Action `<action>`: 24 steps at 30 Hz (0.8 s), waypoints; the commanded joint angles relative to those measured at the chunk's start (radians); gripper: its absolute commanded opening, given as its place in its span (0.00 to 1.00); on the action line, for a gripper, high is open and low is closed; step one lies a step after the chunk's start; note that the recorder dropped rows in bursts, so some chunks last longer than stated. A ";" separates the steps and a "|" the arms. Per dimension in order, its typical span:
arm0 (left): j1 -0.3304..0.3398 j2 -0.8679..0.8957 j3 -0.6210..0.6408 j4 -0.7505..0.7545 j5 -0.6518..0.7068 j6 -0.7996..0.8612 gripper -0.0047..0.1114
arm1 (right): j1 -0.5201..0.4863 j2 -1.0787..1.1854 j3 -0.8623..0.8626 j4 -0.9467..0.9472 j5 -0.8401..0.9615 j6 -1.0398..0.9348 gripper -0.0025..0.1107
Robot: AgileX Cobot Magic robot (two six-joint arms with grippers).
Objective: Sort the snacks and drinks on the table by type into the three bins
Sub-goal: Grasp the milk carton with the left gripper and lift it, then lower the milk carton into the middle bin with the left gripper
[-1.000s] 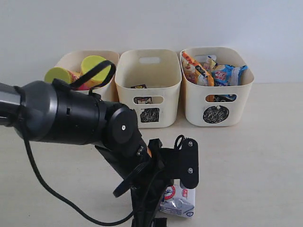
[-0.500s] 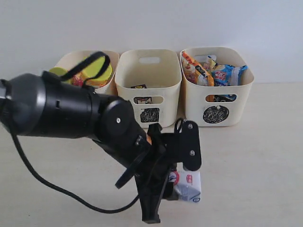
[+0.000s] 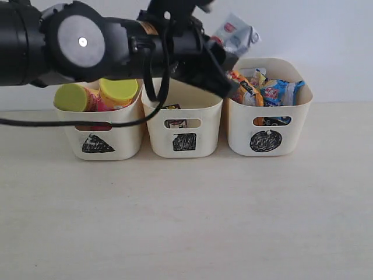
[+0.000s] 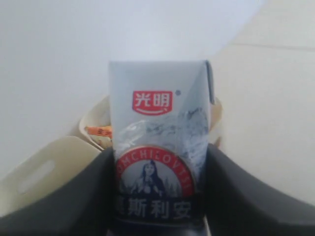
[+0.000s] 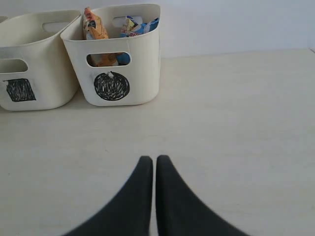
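Note:
My left gripper is holding the blue-and-white drink carton. I will let go of it inside the square bin (image 3: 194, 123), beside the small dark carton.
My left gripper (image 3: 226, 45) is shut on the blue-and-white drink carton (image 3: 236, 33) with the red round logo (image 4: 156, 169). It holds the carton high in the air, above the gap between the square bin (image 3: 183, 125) and the circle bin (image 3: 280, 125). The triangle bin (image 3: 125, 140) holds two chip tubes with yellow-green lids (image 3: 118, 90). Crinkly bags (image 3: 274, 90) fill the circle bin. A small dark carton (image 3: 171, 107) lies in the square bin. My right gripper (image 5: 154, 160) is shut and empty, low over the table.
The three bins stand in a row at the back against a pale wall. The left arm's black bulk (image 3: 81, 41) hangs above the triangle and square bins. In the right wrist view the circle bin (image 5: 142, 59) lies ahead of the gripper.
The left arm has lifted the carton off the table's front and carried it up and back above the bins. The right gripper has not moved.

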 commanded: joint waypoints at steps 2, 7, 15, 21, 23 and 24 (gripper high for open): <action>0.071 0.082 -0.100 -0.085 -0.071 -0.219 0.08 | -0.002 -0.006 0.004 -0.007 -0.012 0.001 0.02; 0.107 0.172 -0.199 -0.087 -0.071 -0.341 0.08 | -0.002 -0.006 0.004 -0.007 -0.012 0.001 0.02; 0.129 0.322 -0.333 -0.087 -0.071 -0.348 0.08 | -0.002 -0.006 0.004 -0.007 -0.012 0.001 0.02; 0.155 0.393 -0.367 -0.138 -0.071 -0.348 0.08 | -0.002 -0.006 0.004 -0.007 -0.012 0.001 0.02; 0.163 0.414 -0.367 -0.146 -0.067 -0.348 0.08 | -0.002 -0.006 0.004 -0.007 -0.012 0.001 0.02; 0.168 0.422 -0.367 -0.156 -0.059 -0.351 0.08 | -0.002 -0.006 0.004 -0.007 -0.012 0.001 0.02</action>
